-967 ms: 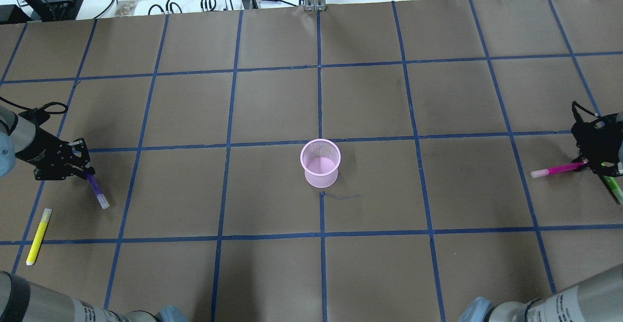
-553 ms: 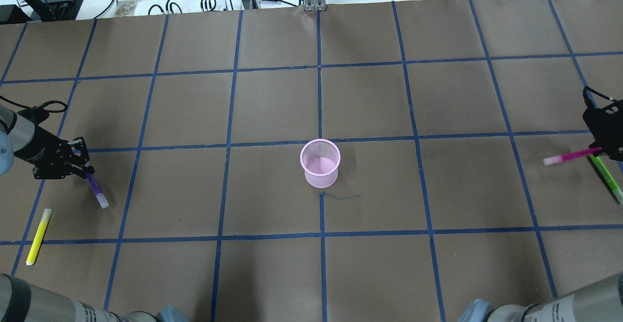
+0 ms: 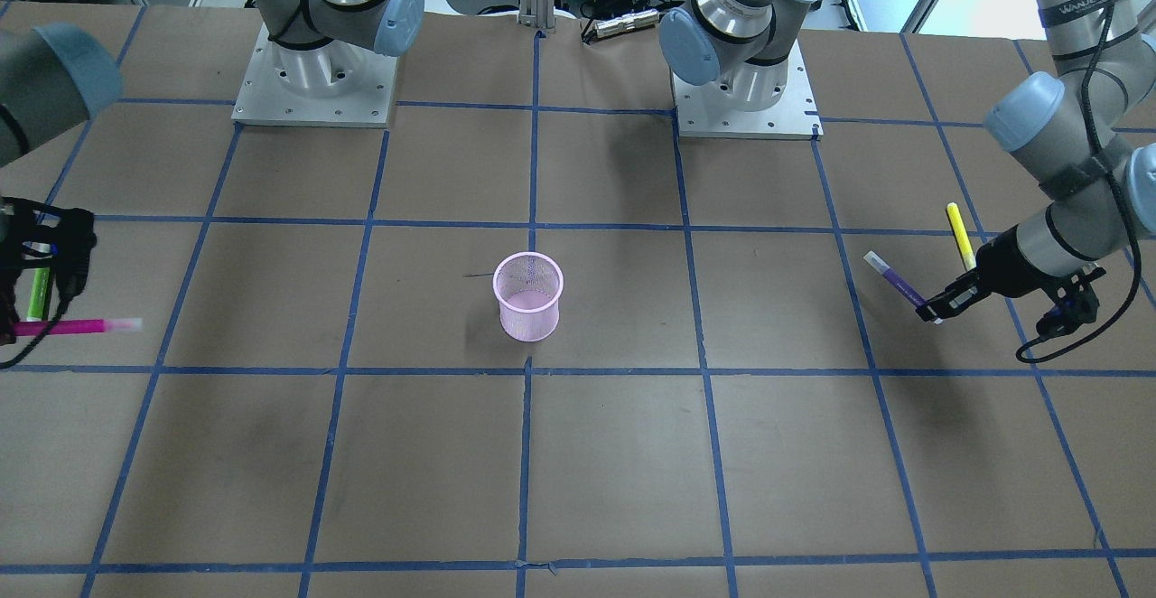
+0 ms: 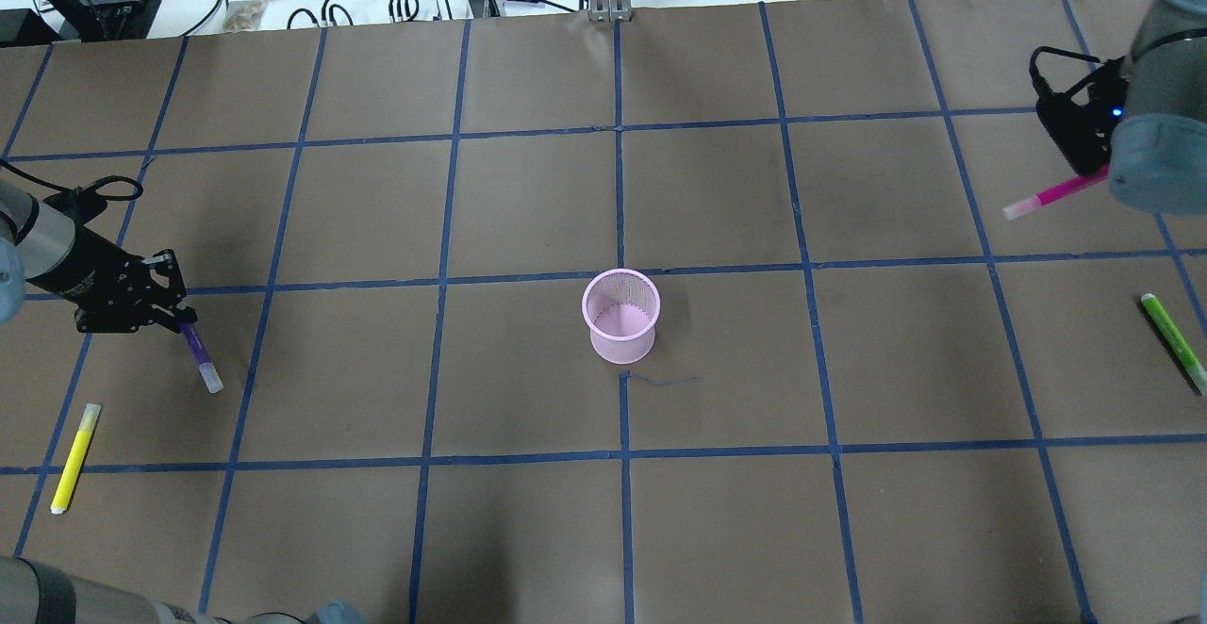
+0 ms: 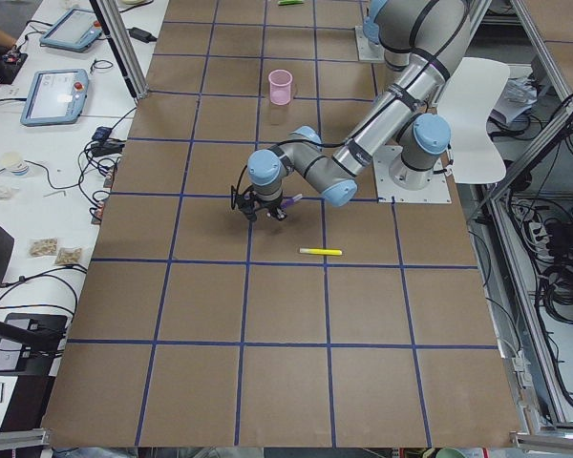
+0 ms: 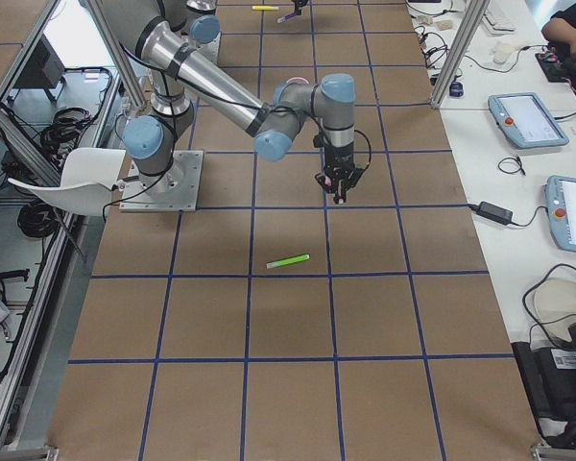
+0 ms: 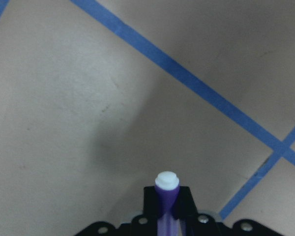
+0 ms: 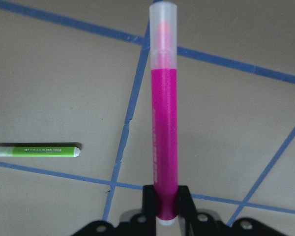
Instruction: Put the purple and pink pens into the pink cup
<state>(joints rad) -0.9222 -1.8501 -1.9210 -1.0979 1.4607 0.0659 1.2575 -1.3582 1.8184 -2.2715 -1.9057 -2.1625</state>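
My right gripper is holding the pink pen. It will release the pen inside the open top of the pink mesh cup (image 3: 527, 276).
The pink mesh cup (image 4: 620, 314) stands upright at the table's middle, also in the front view (image 3: 528, 295). My left gripper (image 4: 179, 320) is shut on the purple pen (image 4: 201, 355) at the far left and holds it off the table; the pen shows in the front view (image 3: 894, 281) and the left wrist view (image 7: 166, 201). My right gripper (image 4: 1084, 174) is shut on the pink pen (image 4: 1047, 195), raised at the far right. The pink pen points toward the cup's side and shows in the right wrist view (image 8: 164, 142) and the front view (image 3: 77, 326).
A yellow pen (image 4: 74, 457) lies on the table near my left arm. A green pen (image 4: 1172, 339) lies on the table at the right, also in the right wrist view (image 8: 34, 150). Cables and gear lie beyond the far edge.
My right gripper has lifted the pink pen up and away from the green pen, toward the far edge and slightly left. My left gripper has risen slightly with the purple pen.
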